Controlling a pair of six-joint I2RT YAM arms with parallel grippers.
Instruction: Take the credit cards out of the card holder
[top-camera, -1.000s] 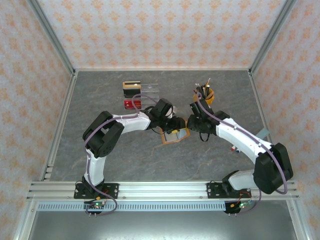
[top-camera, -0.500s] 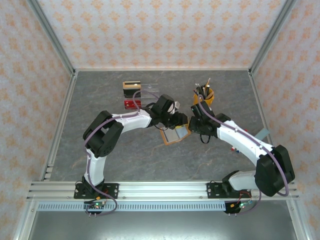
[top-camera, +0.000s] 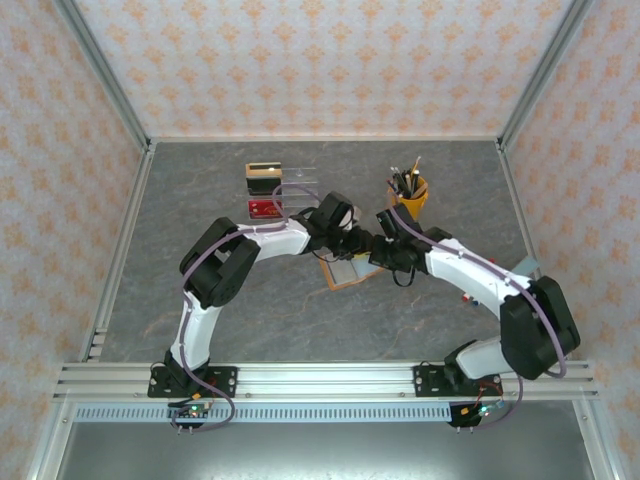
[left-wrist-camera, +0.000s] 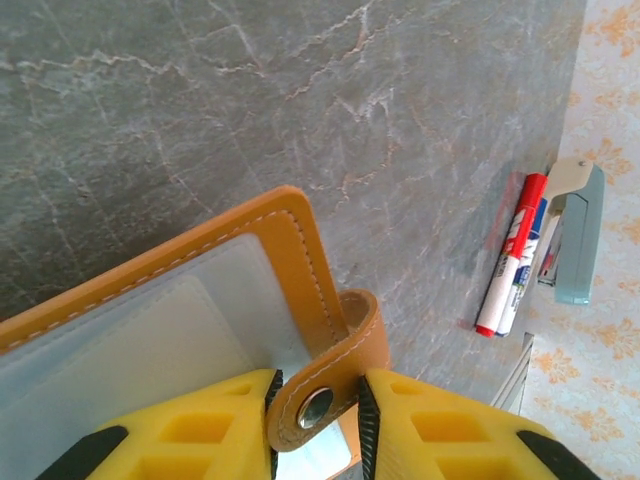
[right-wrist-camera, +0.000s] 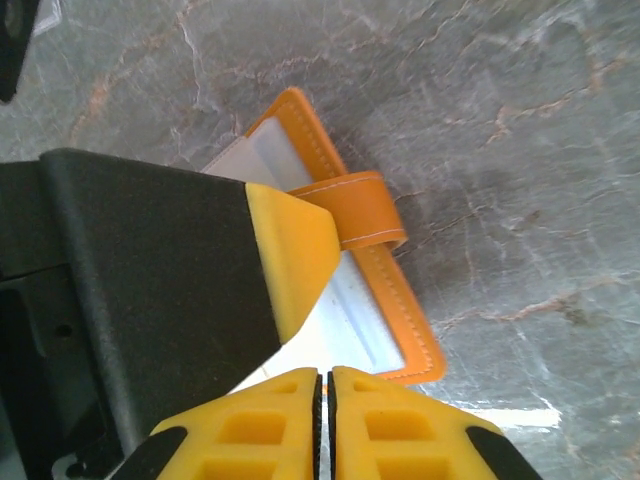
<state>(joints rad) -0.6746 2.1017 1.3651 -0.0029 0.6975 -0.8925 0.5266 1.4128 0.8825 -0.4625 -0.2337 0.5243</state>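
The snap strap is held across the slanted card holder by my left gripper, so next my right gripper takes the holder's edge (right-wrist-camera: 408, 315) to free my left gripper for the cards.
The orange card holder (top-camera: 350, 271) lies open on the table's middle, its pale grey inside up. My left gripper (left-wrist-camera: 318, 410) is shut on its snap strap (left-wrist-camera: 335, 365), pads pressing both sides of the strap. In the right wrist view the holder (right-wrist-camera: 400, 320) shows with its strap (right-wrist-camera: 358, 208) and the left gripper's yellow finger (right-wrist-camera: 292, 262) beside it. My right gripper (right-wrist-camera: 323, 400) is shut at the holder's near edge; I cannot tell whether anything thin sits between its pads. Tan, black and red cards sit in a clear rack at the back left.
A clear plastic piece (top-camera: 303, 178) lies beside the tan card. A yellow cup of pens (top-camera: 409, 188) stands just behind the right arm. Markers (left-wrist-camera: 510, 255) and a grey-blue stapler-like item (left-wrist-camera: 577, 235) lie by the right wall.
Both grippers have drawn together over the holder and narrowed their jaws. The left one has closed on the snap strap; the right one's pads have come almost together.
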